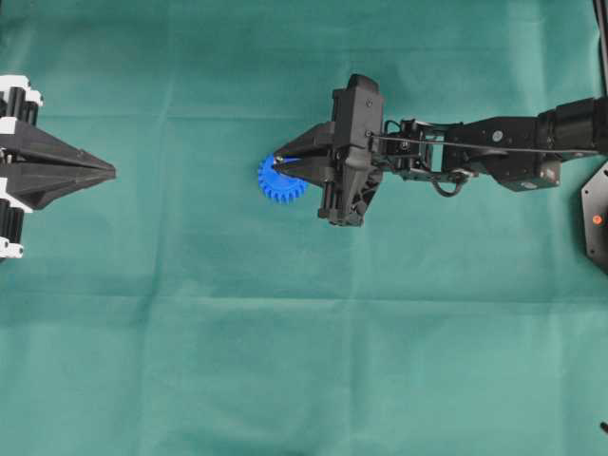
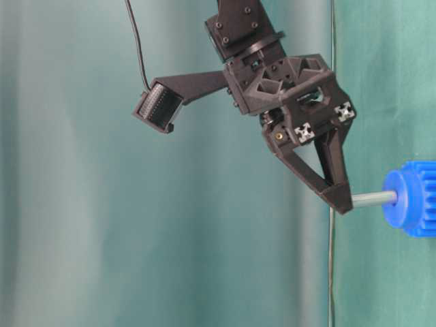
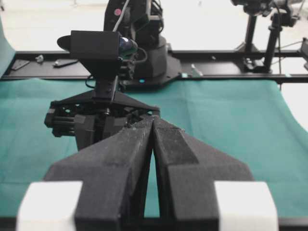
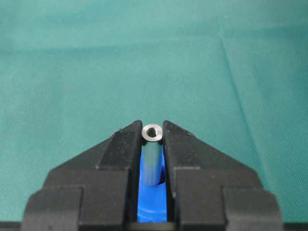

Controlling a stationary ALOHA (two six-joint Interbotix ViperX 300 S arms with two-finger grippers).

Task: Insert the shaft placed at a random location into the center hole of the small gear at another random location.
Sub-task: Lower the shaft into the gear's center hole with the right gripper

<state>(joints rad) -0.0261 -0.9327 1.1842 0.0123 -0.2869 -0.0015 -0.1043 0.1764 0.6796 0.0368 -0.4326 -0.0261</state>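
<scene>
I should next lower the shaft with my right gripper into the dark center hole of the blue small gear (image 1: 283,170) (image 4: 157,179); it's too early to let go, as most of the shaft is still above the gear.
The small gear (image 1: 280,180), bright blue and toothed, lies flat on the green cloth near the middle. My right gripper (image 4: 153,130) is shut on the shaft (image 4: 153,154), a short silver pin held upright by its top end. The pin's lower end meets the hub at the center hole (image 4: 161,183); a dark sliver of the hole shows beside it. In the table-level view the shaft (image 2: 373,199) runs straight from the right gripper (image 2: 338,201) to the gear (image 2: 412,208). How deep it sits I cannot tell. My left gripper (image 1: 109,173) rests at the far left, shut and holding nothing.
Green cloth (image 1: 304,361) covers the whole table. A black mount (image 1: 596,218) with an orange dot sits at the right edge. In the left wrist view a black rail (image 3: 216,57) and arm base run along the table's far side.
</scene>
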